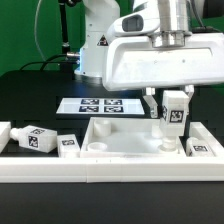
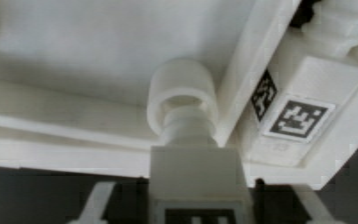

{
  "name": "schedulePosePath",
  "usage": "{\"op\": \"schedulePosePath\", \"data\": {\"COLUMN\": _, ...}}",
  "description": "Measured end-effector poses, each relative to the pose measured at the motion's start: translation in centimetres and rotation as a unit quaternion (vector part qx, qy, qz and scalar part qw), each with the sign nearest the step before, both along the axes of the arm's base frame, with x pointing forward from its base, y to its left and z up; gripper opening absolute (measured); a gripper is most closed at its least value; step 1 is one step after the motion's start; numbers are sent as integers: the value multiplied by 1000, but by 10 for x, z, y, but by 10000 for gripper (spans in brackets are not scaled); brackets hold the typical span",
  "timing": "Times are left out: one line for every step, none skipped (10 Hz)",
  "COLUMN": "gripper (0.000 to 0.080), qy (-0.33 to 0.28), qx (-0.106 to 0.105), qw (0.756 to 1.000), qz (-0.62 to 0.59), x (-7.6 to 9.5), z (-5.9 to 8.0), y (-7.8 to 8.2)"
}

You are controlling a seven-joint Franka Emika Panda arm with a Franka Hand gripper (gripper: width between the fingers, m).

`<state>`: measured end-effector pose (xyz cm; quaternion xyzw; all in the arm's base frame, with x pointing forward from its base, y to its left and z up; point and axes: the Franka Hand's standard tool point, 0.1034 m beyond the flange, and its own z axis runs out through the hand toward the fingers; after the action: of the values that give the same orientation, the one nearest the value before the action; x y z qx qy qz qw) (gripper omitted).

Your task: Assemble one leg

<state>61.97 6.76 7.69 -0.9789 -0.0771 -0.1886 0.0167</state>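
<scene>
I will release the leg, now held over a tabletop corner, upright from my gripper on the tabletop's front corner boss [image 1: 166, 149] [image 2: 185, 106], the one nearest the lone loose leg beside the tabletop's rim.
My gripper [image 1: 172, 106] is shut on a leg [image 1: 177, 113], a short white square post with a tag on its side. It holds the leg upright over the right near corner of the white tabletop [image 1: 120, 150]. In the wrist view the held leg [image 2: 194, 165] sits between my fingers [image 2: 108, 198], with the gripper [image 2: 194, 192] closed round it. Its end points at a rounded socket boss [image 2: 181, 88] in the tabletop's corner [image 2: 69, 60]. I cannot tell whether the end touches the boss.
The marker board [image 1: 100, 104] lies behind the tabletop. Two loose legs [image 1: 35, 140] [image 1: 67, 145] lie at the exterior view's left. Another leg [image 1: 203, 148] lies at the right beside the rim and also shows in the wrist view [image 2: 297, 110]. A white rail [image 1: 100, 172] runs along the front.
</scene>
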Motion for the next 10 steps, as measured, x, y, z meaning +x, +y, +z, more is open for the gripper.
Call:
{"op": "schedulePosePath", "data": {"gripper": 281, "qy": 2, "qx": -1, "qw": 1000, "qz": 0, "x": -1, "z": -3, "y": 0}}
{"op": "schedulePosePath", "data": {"gripper": 281, "qy": 4, "qx": -2, "qw": 1000, "qz": -1, "x": -2, "z": -7, "y": -1}}
{"op": "schedulePosePath", "data": {"gripper": 281, "qy": 7, "qx": -2, "qw": 1000, "qz": -1, "x": -4, "z": -10, "y": -2}}
{"op": "schedulePosePath", "data": {"gripper": 281, "qy": 7, "qx": -2, "qw": 1000, "qz": -1, "x": -4, "z": -10, "y": -2}}
{"op": "schedulePosePath", "data": {"gripper": 281, "qy": 8, "qx": -3, "qw": 1000, "qz": -1, "x": -4, "z": -12, "y": -2}}
{"op": "schedulePosePath", "data": {"gripper": 281, "qy": 10, "qx": -2, "qw": 1000, "qz": -2, "x": -6, "z": -14, "y": -1}}
{"op": "schedulePosePath", "data": {"gripper": 281, "qy": 10, "qx": -2, "qw": 1000, "qz": -4, "x": -5, "z": -14, "y": -1}}
{"op": "schedulePosePath", "data": {"gripper": 281, "qy": 9, "qx": -3, "qw": 1000, "qz": -4, "x": -5, "z": -16, "y": -2}}
{"op": "schedulePosePath", "data": {"gripper": 281, "qy": 8, "qx": -5, "qw": 1000, "qz": -6, "x": -6, "z": -19, "y": -4}}
{"op": "schedulePosePath", "data": {"gripper": 281, "qy": 4, "qx": -7, "qw": 1000, "qz": -7, "x": -5, "z": -19, "y": -6}}
